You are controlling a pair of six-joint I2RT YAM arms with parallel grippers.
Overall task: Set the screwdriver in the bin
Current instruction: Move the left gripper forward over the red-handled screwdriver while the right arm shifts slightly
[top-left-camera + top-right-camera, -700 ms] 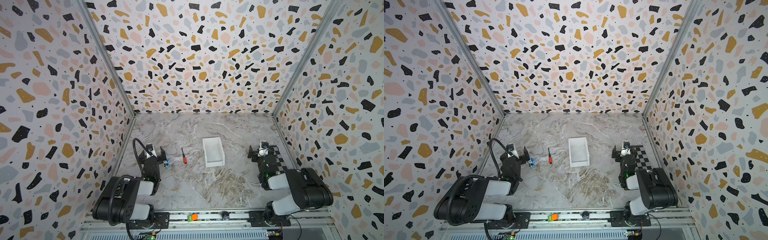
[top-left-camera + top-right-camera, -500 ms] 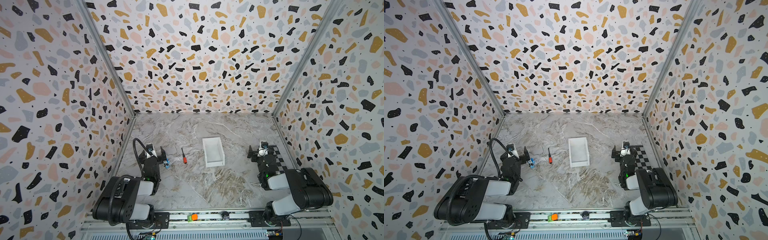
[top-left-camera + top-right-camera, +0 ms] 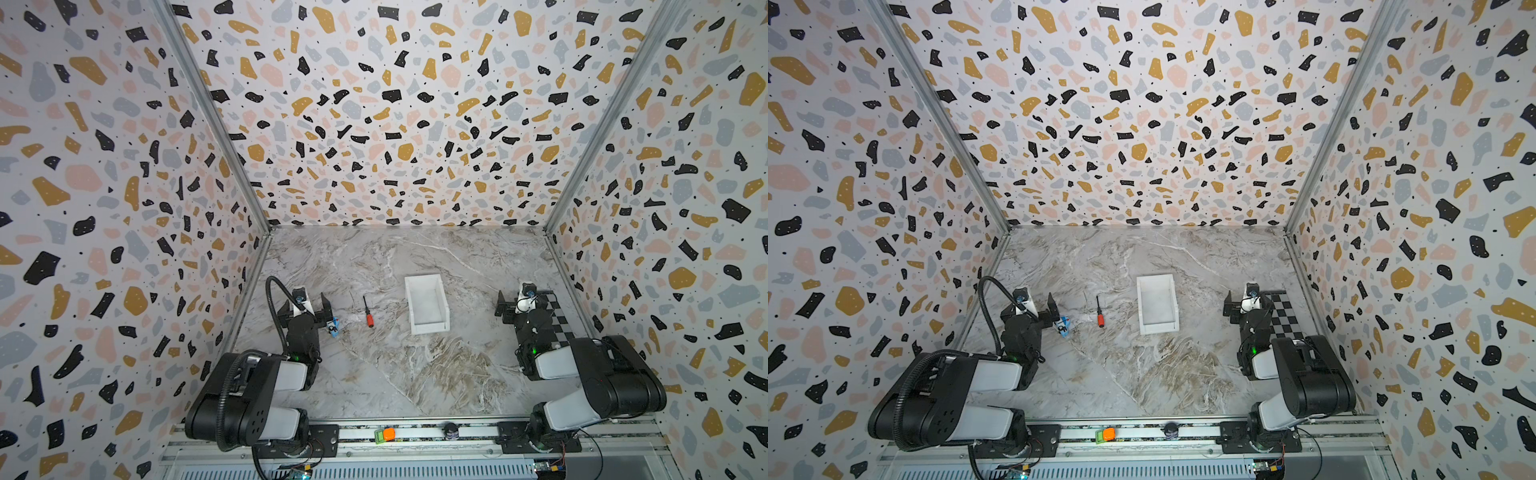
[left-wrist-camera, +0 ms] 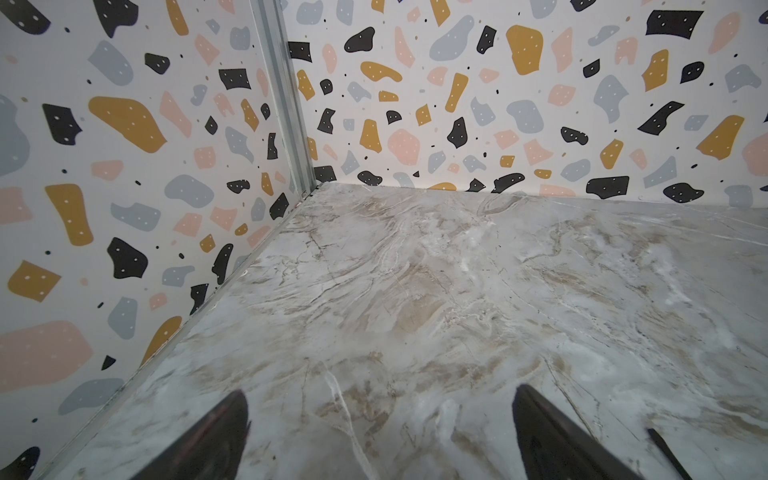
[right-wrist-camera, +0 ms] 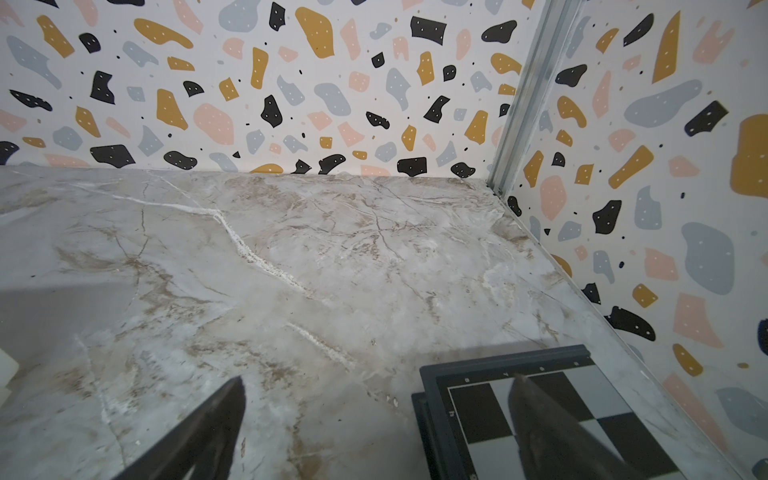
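Observation:
My left gripper is going to close on the orange-red handle (image 3: 369, 317) of the screwdriver, near where it joins the screwdriver's black stem.
The screwdriver (image 3: 368, 312) (image 3: 1099, 312), with an orange-red handle and a thin black shaft, lies on the marble floor left of the bin. The bin (image 3: 430, 328) (image 3: 1158, 327) is a white open box near the middle, with nothing in it. My left gripper (image 3: 305, 306) (image 3: 1032, 308) rests low at the left, open, a short way left of the screwdriver. In the left wrist view the left gripper (image 4: 380, 390) has bare floor between its fingers, and the screwdriver's shaft tip (image 4: 665, 453) shows beside one finger. My right gripper (image 3: 521, 303) (image 5: 378, 378) is open at the right and holds nothing.
A black-and-white checkerboard (image 3: 559, 320) (image 5: 478, 415) lies under the right gripper's outer finger by the right wall. A small blue-and-white object (image 3: 333, 326) sits beside the left gripper. An orange-and-green button (image 3: 385, 434) and a black knob (image 3: 451, 430) are on the front rail. Patterned walls enclose three sides.

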